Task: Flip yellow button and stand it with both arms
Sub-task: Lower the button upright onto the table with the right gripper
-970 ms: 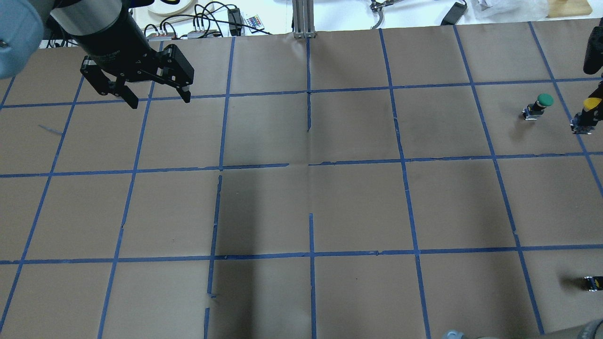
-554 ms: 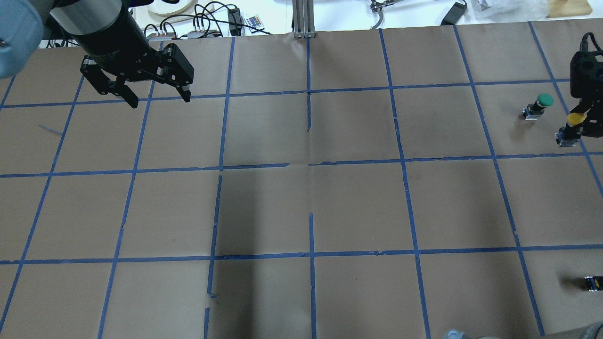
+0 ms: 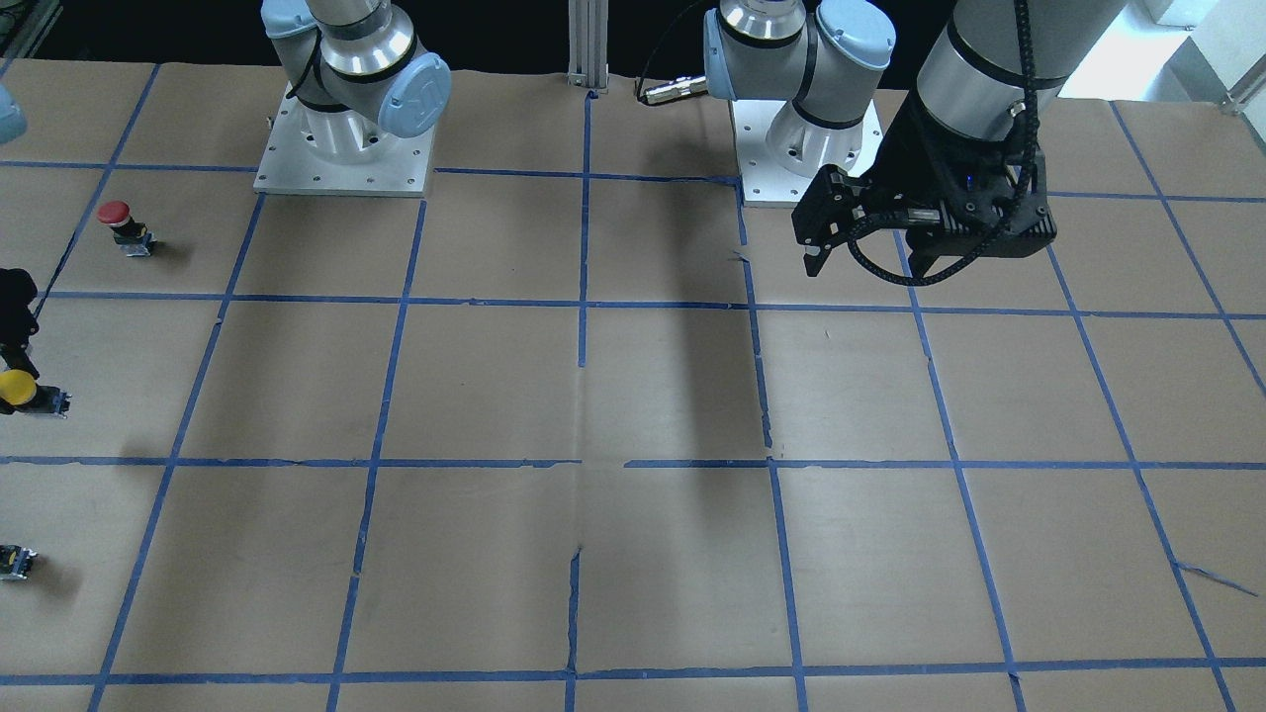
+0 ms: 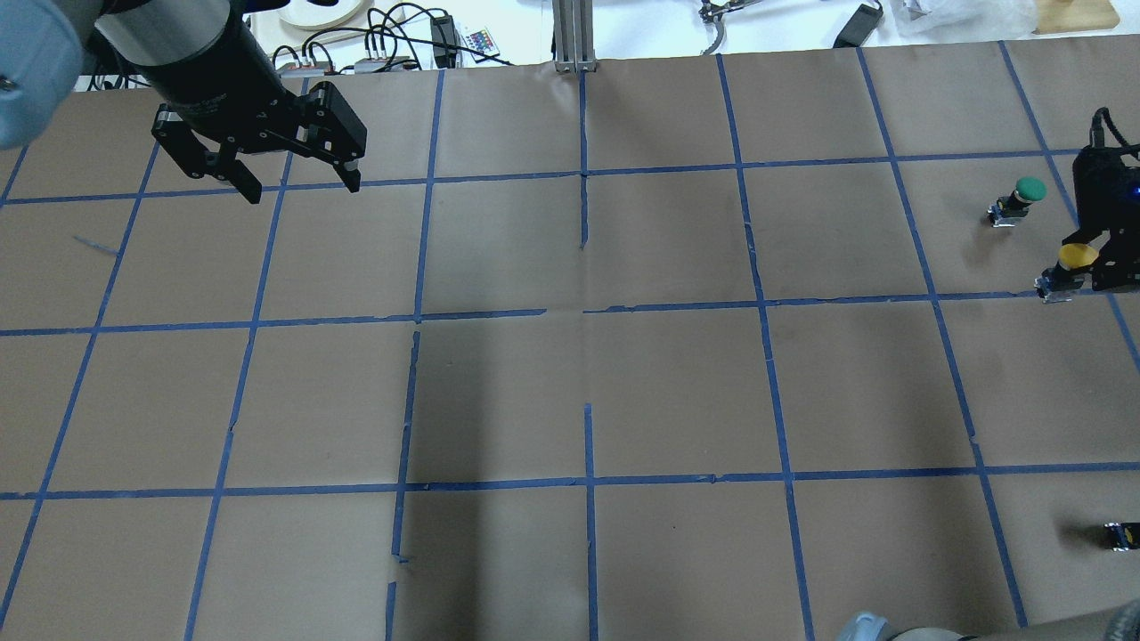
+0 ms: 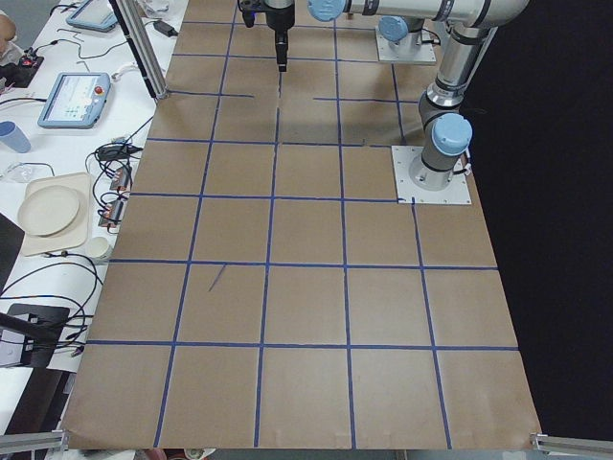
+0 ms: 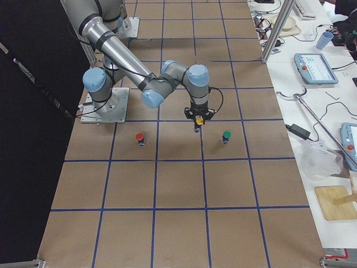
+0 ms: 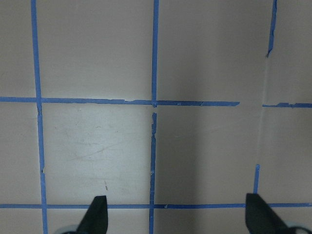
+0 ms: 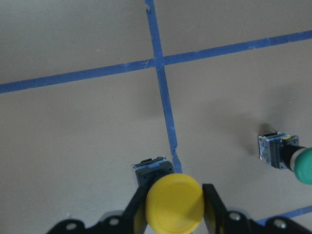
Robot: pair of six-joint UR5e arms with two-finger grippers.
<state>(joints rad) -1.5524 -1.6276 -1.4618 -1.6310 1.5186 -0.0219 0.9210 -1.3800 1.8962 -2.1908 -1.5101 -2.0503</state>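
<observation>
My right gripper needs to let go of the yellow button on the bare table [image 3: 87, 403] [image 8: 124, 161], near the middle of a square marked by blue tape. The button is now held a little above the table.
The yellow button [image 8: 174, 207] has a round yellow cap on a grey-black body. My right gripper [image 8: 174, 190] is shut on it just under the cap, cap up and body down, well above the table. In the overhead view the yellow button [image 4: 1073, 258] sits at the far right next to a tape line, with the right gripper [image 4: 1090, 265] over it. In the front view the button [image 3: 18, 389] is at the left edge. My left gripper [image 4: 298, 185] is open and empty, hovering far off at the back left; its fingertips [image 7: 95, 214] frame bare table.
A green-capped button [image 4: 1022, 198] stands just beyond the yellow one and shows in the right wrist view [image 8: 287, 155]. A red-capped button [image 3: 119, 222] is also on the right side. A blue tape grid [image 4: 588, 312] covers the brown table.
My right gripper has carried the yellow button leftward and nearer in the overhead view, further into the frame. The left gripper has not moved.
</observation>
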